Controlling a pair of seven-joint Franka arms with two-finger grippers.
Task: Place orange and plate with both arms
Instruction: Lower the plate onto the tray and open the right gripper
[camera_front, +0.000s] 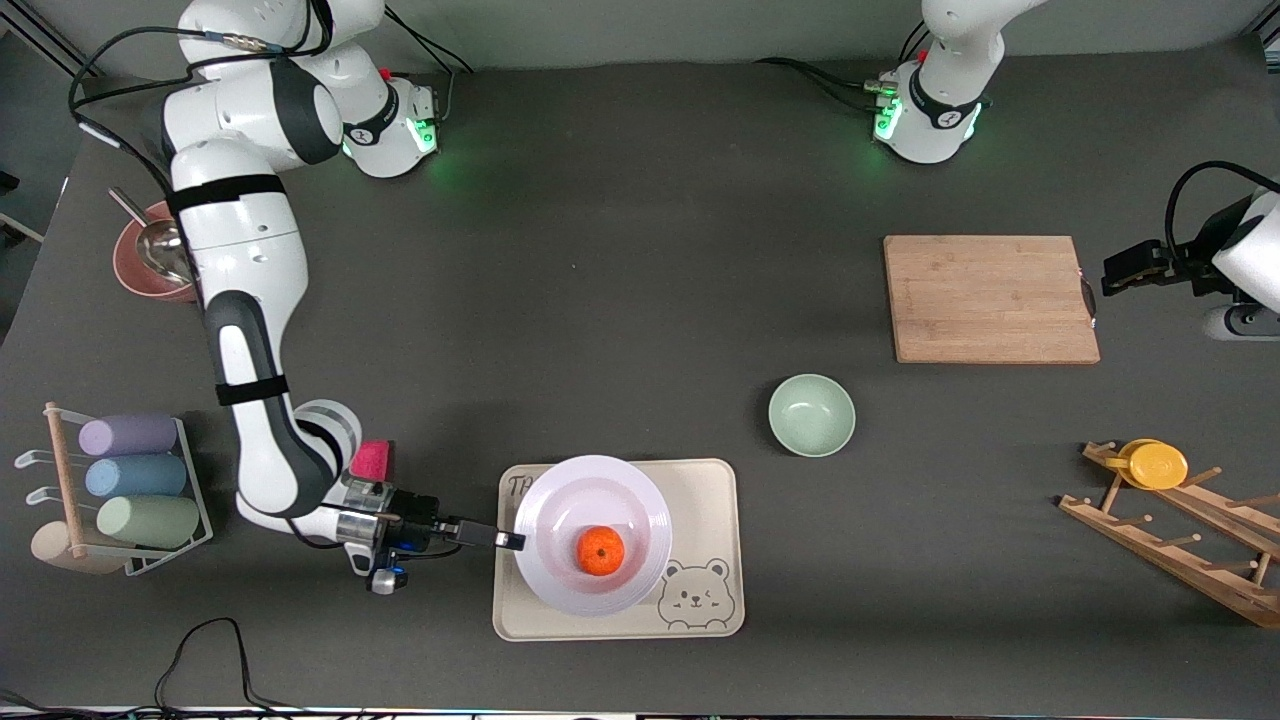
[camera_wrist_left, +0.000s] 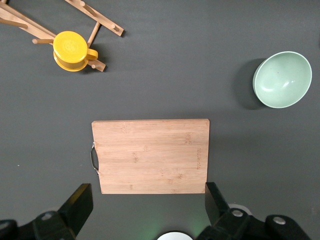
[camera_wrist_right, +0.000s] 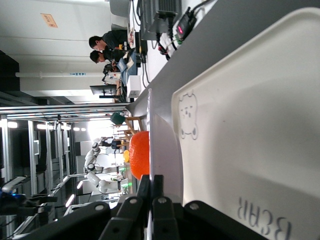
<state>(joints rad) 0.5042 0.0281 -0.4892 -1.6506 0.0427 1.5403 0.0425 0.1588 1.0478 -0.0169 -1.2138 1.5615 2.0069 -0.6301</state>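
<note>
My right gripper has the white plate, which lies over the cream tray now. Next, I set it down on the middle of the cream tray (camera_front: 614, 536) (camera_wrist_right: 215, 150), beside the bear print.
The white plate (camera_front: 560, 500) lies over the cream bear-printed tray (camera_front: 710, 500), with the orange (camera_front: 600, 551) in its well. My right gripper (camera_front: 508, 541) is shut on the plate's rim at the side toward the right arm's end. In the right wrist view the shut fingers (camera_wrist_right: 151, 182) pinch the rim of the plate (camera_wrist_right: 160, 140), with the orange (camera_wrist_right: 140, 155) and the tray (camera_wrist_right: 250, 125) on either side of it. The plate is held up off the tray, not resting on it. My left gripper (camera_front: 1112, 273) is open and empty, up beside the cutting board; its fingertips (camera_wrist_left: 82, 195) stand wide apart.
A wooden cutting board (camera_front: 990, 298) and a pale-green bowl (camera_front: 811, 414) lie toward the left arm's end. A yellow cup (camera_front: 1158, 464) hangs on a wooden rack (camera_front: 1180, 540). A rack of pastel cups (camera_front: 130, 480), a pink sponge (camera_front: 372, 460) and a pink bowl (camera_front: 150, 260) sit by the right arm.
</note>
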